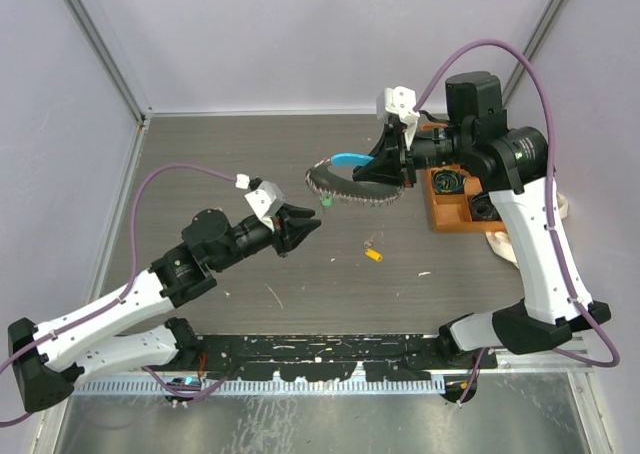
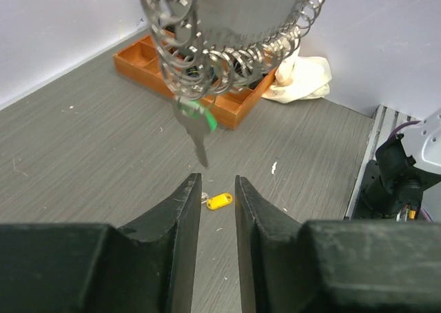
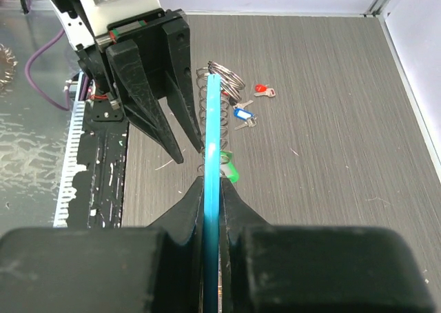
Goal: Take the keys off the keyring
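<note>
My right gripper is on the light-blue piece, away from the green-headed key, so my left gripper needs to take the key's head (image 1: 326,201) before my right gripper takes its ring.
My right gripper (image 1: 387,172) is shut on the light-blue plastic piece (image 3: 212,147) of the keyring (image 1: 345,187) and holds the flat grey plate, edged with small metal rings, above the table. A green-headed key (image 1: 326,202) hangs from the plate; in the left wrist view it (image 2: 200,123) dangles just ahead of my fingers. My left gripper (image 1: 305,226) is open and empty, pointing at the plate from a little below and to the left. A red-headed key (image 3: 264,90) and a blue-headed key (image 3: 241,114) lie loose on the table, seen in the right wrist view.
A small yellow tag (image 1: 374,255) lies on the table below the keyring. An orange compartment tray (image 1: 455,202) stands at the right, with a white cloth (image 2: 303,78) beside it. A black toothed rail (image 1: 320,359) runs along the near edge.
</note>
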You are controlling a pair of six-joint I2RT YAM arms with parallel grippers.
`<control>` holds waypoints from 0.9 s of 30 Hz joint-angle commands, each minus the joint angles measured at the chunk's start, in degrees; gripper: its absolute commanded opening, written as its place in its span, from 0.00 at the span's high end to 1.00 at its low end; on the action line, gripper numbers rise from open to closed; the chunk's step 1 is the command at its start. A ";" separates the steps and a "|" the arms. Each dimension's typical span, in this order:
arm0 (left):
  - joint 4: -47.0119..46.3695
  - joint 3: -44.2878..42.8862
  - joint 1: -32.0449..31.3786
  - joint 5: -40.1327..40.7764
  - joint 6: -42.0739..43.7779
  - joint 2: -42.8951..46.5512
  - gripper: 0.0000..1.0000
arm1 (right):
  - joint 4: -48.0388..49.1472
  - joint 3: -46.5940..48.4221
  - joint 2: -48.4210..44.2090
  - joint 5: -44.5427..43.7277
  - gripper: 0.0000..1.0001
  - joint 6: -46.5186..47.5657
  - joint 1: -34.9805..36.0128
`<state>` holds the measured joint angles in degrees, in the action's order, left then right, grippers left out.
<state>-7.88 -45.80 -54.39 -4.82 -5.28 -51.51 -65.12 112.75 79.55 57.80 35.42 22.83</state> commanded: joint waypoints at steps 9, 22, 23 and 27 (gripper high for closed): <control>-20.23 8.98 -0.07 2.99 0.76 2.69 0.42 | 2.81 0.81 -2.56 3.96 0.99 -0.41 -0.07; -32.54 8.41 -0.09 2.18 -5.62 -4.70 0.37 | 3.59 0.37 -2.29 4.99 0.99 -1.48 -0.23; -32.85 8.24 -0.06 2.94 -5.85 -5.19 0.38 | 3.58 0.37 -2.29 5.08 0.99 -1.49 -0.22; -33.73 7.86 -0.06 3.76 -5.91 -6.15 0.45 | 3.57 0.19 -2.38 5.30 0.99 -1.58 -0.29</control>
<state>-34.98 -35.77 -54.39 -2.74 -10.28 -57.63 -64.75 112.49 78.67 60.77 34.63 22.74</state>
